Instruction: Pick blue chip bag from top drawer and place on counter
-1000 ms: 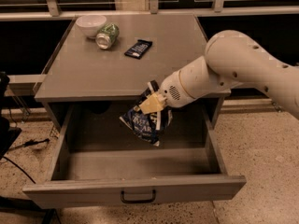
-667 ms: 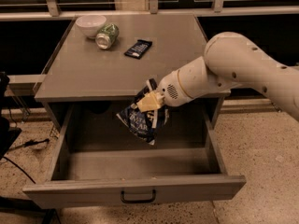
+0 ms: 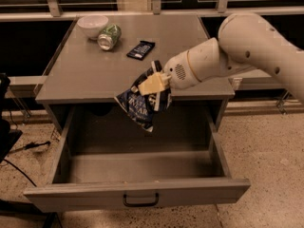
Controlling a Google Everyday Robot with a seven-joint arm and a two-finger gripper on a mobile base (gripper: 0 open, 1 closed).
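My gripper is going to place the blue chip bag. It will release the bag between the dark bar wrapper and the counter's front edge [image 3: 137,80].
My gripper [image 3: 151,83] is shut on the top of the blue chip bag [image 3: 140,104], a crumpled dark blue foil bag with white lettering. The bag hangs in the air at the front edge of the counter [image 3: 85,72], above the open top drawer [image 3: 137,167]. The drawer is pulled out, and its black handle [image 3: 141,201] shows on the front panel. No other object shows inside the drawer.
On the counter's back left stand a white bowl [image 3: 92,25] and a green can [image 3: 109,36] lying on its side. A small dark bar wrapper [image 3: 141,49] lies near the middle back. My white arm [image 3: 247,46] reaches in from the right.
My gripper has lifted the blue chip bag up out of the drawer to the level of the counter's front edge.
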